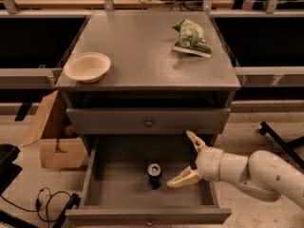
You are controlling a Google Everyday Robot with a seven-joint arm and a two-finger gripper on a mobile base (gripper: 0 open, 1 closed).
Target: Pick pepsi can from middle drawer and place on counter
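Next, I grip the upper body (154, 175) of the pepsi can, just below its silver lid, in the open middle drawer.
The pepsi can (154, 175) stands upright on the floor of the open middle drawer (109, 186), near its centre, silver lid facing up. My gripper (186, 158) comes in from the right on a white arm, inside the drawer and just right of the can. Its two cream fingers are spread apart, one high (194, 140) and one low (183, 179), and hold nothing. The low finger ends a short way from the can without touching it. The counter (142, 51) above is flat and grey.
A cream bowl (87, 66) sits on the counter's left front. A green-white snack bag (191, 38) lies at its right back. A closed drawer front with a knob (148, 123) is above the open drawer. A cardboard box (54, 137) and cables lie on the floor at left.
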